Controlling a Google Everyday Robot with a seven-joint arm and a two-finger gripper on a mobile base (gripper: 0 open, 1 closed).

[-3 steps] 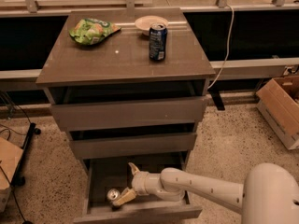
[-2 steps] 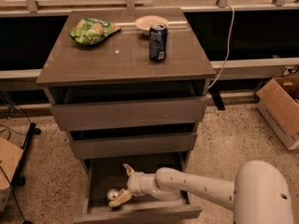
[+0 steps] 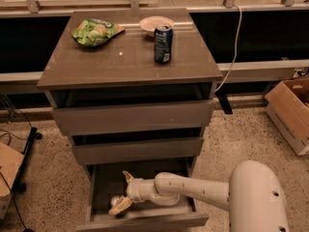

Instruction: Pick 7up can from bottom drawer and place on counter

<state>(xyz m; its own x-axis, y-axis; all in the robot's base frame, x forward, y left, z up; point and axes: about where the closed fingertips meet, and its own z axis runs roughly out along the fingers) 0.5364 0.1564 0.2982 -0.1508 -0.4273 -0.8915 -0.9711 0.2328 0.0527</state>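
I should reach the bottom drawer's 7up can and grip the can's body (image 3: 117, 200).
The bottom drawer (image 3: 145, 222) is pulled out. In its front left part lies the 7up can (image 3: 114, 200), a small silvery can that is partly covered. My gripper (image 3: 123, 191) reaches into the drawer from the right on a white arm. Its fingers are spread, one pointing up-left and the other (image 3: 120, 206) lying right against the can. The can is not between the fingers. The counter (image 3: 130, 62) is the glossy grey-brown top of the cabinet above.
On the counter stand a dark blue can (image 3: 163, 43), a green snack bag (image 3: 95, 31) and a white bowl (image 3: 155, 23). The two upper drawers are closed. A cardboard box (image 3: 292, 112) sits on the floor at the right, cables at the left.
My gripper has slid left inside the bottom drawer, closer to the can, and its lower finger now lies against it. The can has barely moved.
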